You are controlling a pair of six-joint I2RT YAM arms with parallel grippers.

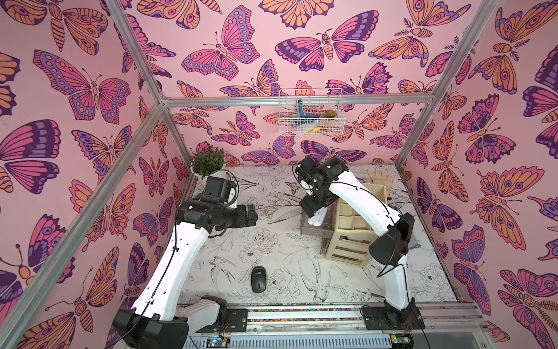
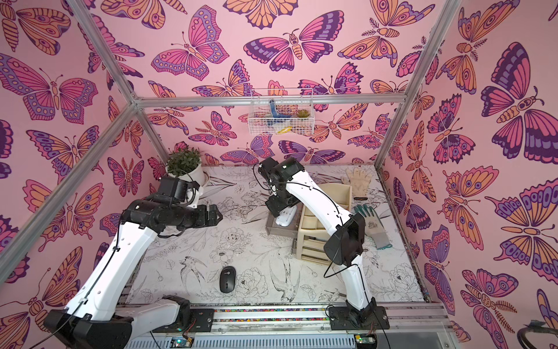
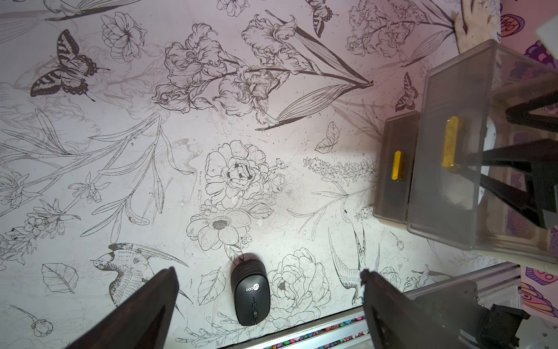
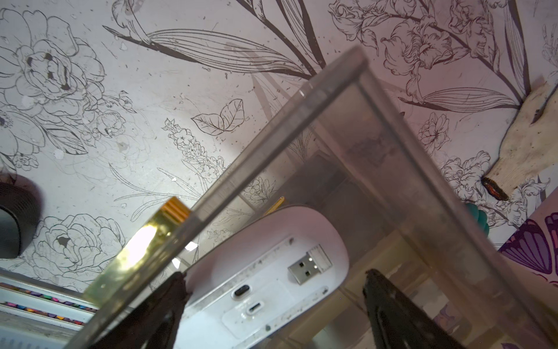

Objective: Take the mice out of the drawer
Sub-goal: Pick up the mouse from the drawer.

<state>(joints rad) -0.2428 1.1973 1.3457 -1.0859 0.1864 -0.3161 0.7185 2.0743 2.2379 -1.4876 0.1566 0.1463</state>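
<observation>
Next, I grab the white mouse [image 3: 489, 137] by its body with my right gripper, because my left gripper will take it over outside the drawer.
The top drawer [image 1: 311, 232] of a beige drawer unit [image 1: 347, 250] is pulled out; it is translucent grey with a gold handle [image 3: 452, 142]. A white mouse [image 4: 265, 272] lies in it, underside up with its USB plug showing. My right gripper [image 4: 273, 281] is down in the drawer, open, its jaws on either side of that mouse. One fingertip [image 4: 176, 287] touches the mouse's edge and the other stands clear. A black mouse [image 1: 258, 279] lies on the table near the front rail. My left gripper [image 3: 268, 275] hangs open and empty above the table, left of the drawer.
A second drawer [image 3: 392, 169] below is slightly out. A pale glove [image 1: 380, 178] lies behind the unit and a green-tipped glove [image 2: 374, 226] to its right. A potted plant [image 1: 208, 163] stands at the back left. A wire basket [image 1: 311, 111] hangs on the back wall.
</observation>
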